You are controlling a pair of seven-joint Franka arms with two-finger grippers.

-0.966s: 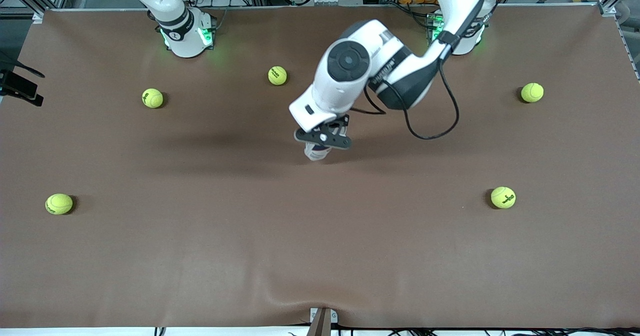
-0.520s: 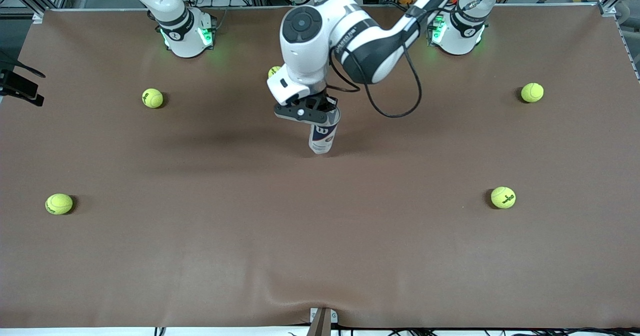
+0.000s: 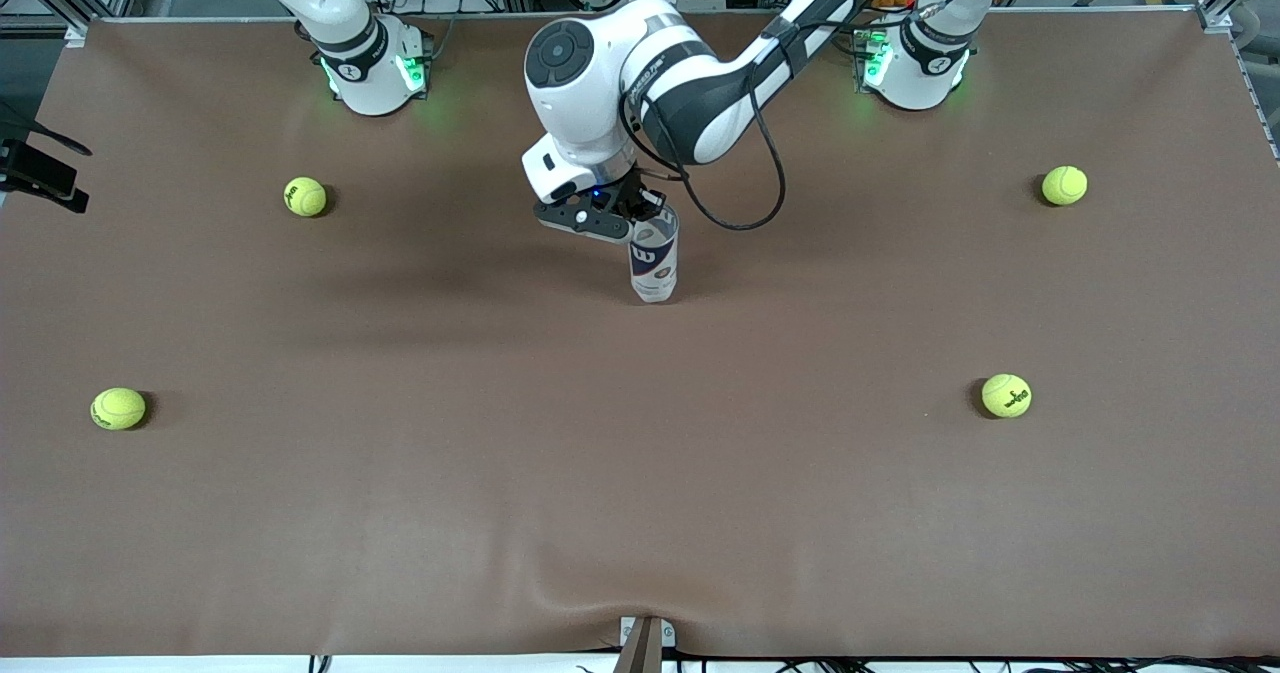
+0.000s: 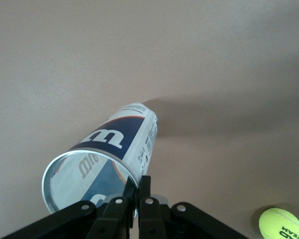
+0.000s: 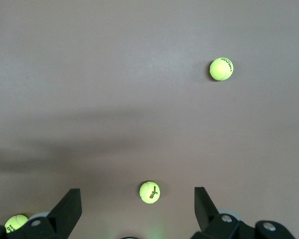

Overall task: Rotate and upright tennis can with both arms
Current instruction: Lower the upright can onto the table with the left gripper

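Note:
My left gripper needs to set the tennis can down upright on the brown cloth just before the hanging black cable [image 3: 672, 303] [image 4: 129, 103].
The tennis can [image 3: 654, 265] is a clear tube with a white and navy label. It stands nearly upright near the table's middle, open end up and base down at the cloth. My left gripper [image 3: 641, 219] is shut on the can's top rim, one finger inside and one outside. The left wrist view shows the can [image 4: 112, 149] and the gripper [image 4: 138, 185] pinching the rim. My right gripper [image 5: 135, 195] is open and empty, held high over the table near its own base. Only part of it shows, at the front view's left edge.
Yellow-green tennis balls lie scattered on the brown cloth [image 3: 640, 473]: one [image 3: 305, 196] and another [image 3: 118, 408] toward the right arm's end, one [image 3: 1064, 185] and another [image 3: 1006, 395] toward the left arm's end. The left arm's wrist [image 3: 600, 73] hangs over the table's back middle.
My left arm has swung toward the robots' bases and the right arm's end with the can's rim in its grip. The can has risen from a steep tilt to nearly upright.

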